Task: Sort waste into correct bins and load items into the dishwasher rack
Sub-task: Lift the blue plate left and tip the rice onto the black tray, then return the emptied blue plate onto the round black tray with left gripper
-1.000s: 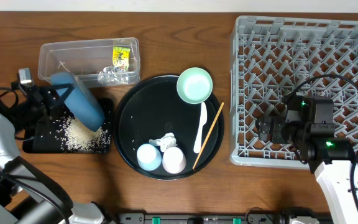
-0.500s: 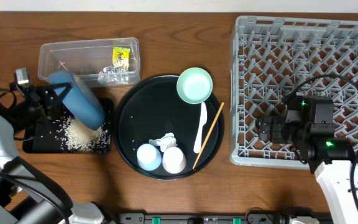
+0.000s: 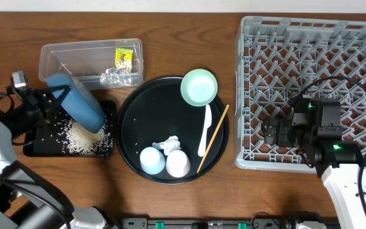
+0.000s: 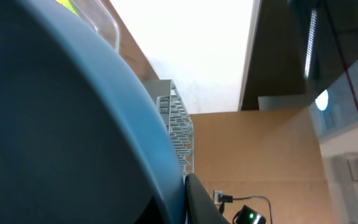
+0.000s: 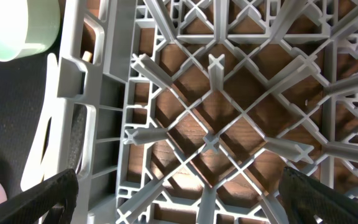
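Observation:
The dark blue bowl in my left gripper will be let go on the round tray (image 3: 159, 115) between the mint-green bowl and the pale blue cup.
My left gripper (image 3: 51, 102) is shut on the rim of the dark blue bowl (image 3: 78, 102) and holds it tipped over the shallow black rectangular tray (image 3: 40, 145). A pile of white rice (image 3: 81, 137) lies in that tray. The bowl fills the left part of the left wrist view (image 4: 61, 124). The clear tub (image 3: 75, 58) holds a yellow-green wrapper (image 3: 124, 58) and a crumpled scrap (image 3: 116, 77). My right gripper (image 3: 269, 133) is open and empty over the front left of the grey dishwasher rack (image 3: 313, 63); its lattice fills the right wrist view (image 5: 216, 124).
The large round black tray (image 3: 138, 121) holds a mint-green bowl (image 3: 199, 87), a white knife (image 3: 205, 130), a wooden chopstick (image 3: 213, 138), a pale blue cup (image 3: 151, 160), a pink cup (image 3: 178, 163) and a crumpled white scrap (image 3: 167, 145).
My left gripper and the tipped blue bowl have shifted slightly to the left over the black tray. The right arm has not moved.

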You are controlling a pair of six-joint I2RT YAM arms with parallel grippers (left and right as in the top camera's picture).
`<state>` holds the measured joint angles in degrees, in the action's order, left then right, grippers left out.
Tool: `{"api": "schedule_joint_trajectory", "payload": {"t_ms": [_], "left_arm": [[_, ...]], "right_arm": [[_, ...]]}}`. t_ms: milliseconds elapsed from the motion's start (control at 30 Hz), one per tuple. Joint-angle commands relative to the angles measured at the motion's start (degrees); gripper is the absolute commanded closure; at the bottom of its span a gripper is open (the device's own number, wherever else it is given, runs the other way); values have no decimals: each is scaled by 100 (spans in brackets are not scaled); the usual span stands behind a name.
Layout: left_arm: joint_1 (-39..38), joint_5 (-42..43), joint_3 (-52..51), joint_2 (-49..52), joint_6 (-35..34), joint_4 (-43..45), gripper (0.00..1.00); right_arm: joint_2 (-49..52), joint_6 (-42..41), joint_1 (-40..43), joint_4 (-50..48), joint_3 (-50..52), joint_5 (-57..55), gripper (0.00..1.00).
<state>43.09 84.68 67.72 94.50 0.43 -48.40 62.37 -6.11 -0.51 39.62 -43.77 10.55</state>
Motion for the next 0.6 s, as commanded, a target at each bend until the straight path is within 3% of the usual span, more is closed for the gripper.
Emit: {"api": "schedule_joint_trajectory", "payload": {"t_ms": [0,33,100,167,567], "left_arm": [[37,555,9,22,199,-83,94],[33,444,13,22,262,-83,94],[35,-160,9,26,-289,-146,94],[-22,501,9,-4,323,-334,94],[-1228,157,37,-745,356,31,94]], "right_arm": [[-11,-70,-31,7,-111,44,1],[-11,-72,-31,11,-111,44,1],[-11,-72,-31,4,-111,44,1],[-11,-70,-31,9,-111,44,1],[-11,-72,-31,7,-111,44,1]]}}
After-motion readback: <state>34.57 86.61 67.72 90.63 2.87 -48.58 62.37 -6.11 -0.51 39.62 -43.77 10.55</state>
